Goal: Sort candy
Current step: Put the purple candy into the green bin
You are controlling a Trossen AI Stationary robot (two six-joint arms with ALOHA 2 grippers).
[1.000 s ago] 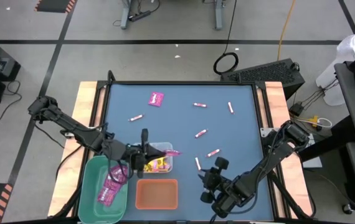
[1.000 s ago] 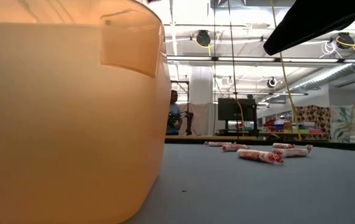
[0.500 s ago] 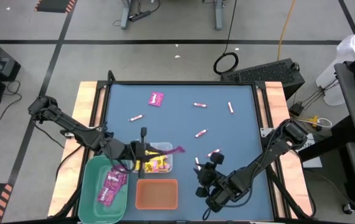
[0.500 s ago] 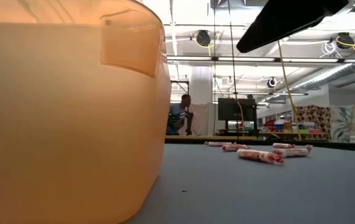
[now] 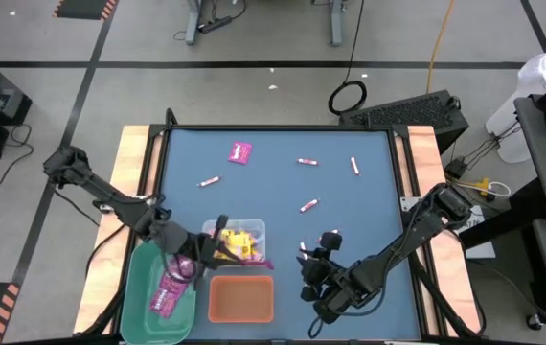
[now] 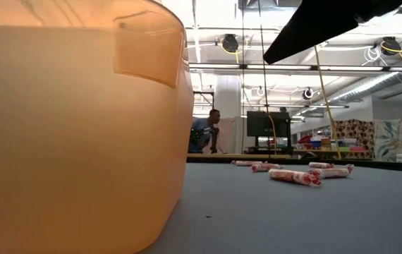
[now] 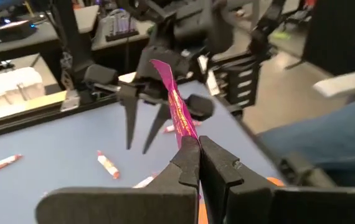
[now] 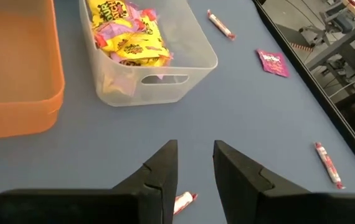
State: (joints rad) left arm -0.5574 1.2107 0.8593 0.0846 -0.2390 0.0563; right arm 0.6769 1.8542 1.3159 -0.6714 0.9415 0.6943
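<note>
My left gripper is holding its magenta packet and will let go of it on top of the magenta packets in the green bin (image 5: 182, 288).
My left gripper (image 5: 227, 253) (image 7: 197, 147) is shut on a magenta packet (image 5: 256, 262) over the near edge of the clear bin (image 5: 254, 230), which holds yellow packets (image 8: 127, 38). My right gripper (image 5: 309, 259) (image 8: 195, 148) is open, its fingers pointing down over a pink-and-white stick (image 8: 182, 200) that lies flat on the blue table. Another magenta packet (image 5: 240, 151) and several sticks (image 5: 308, 204) (image 6: 296, 176) lie flat farther out. More magenta packets (image 5: 168, 287) lie in the green bin (image 5: 144, 287). My left gripper pinches the magenta packet by its lower end (image 7: 187, 138) between the two fingers. The packet stands edge-on and sticks out past the fingertips (image 7: 176, 102). It is lifted clear of the table and the bins.
The orange bin (image 5: 241, 299) (image 6: 74, 127) stands at the near edge between the green bin and my right gripper. A dark arm (image 6: 321, 25) crosses the top of the low view. A person (image 6: 204, 132) is far back in the room.
My left gripper, keeping hold of the magenta packet, has drawn back from over the clear bin toward the table's near edge and the green bin. My right gripper has moved toward the table's left and far side, to above the stick near the clear bin.
</note>
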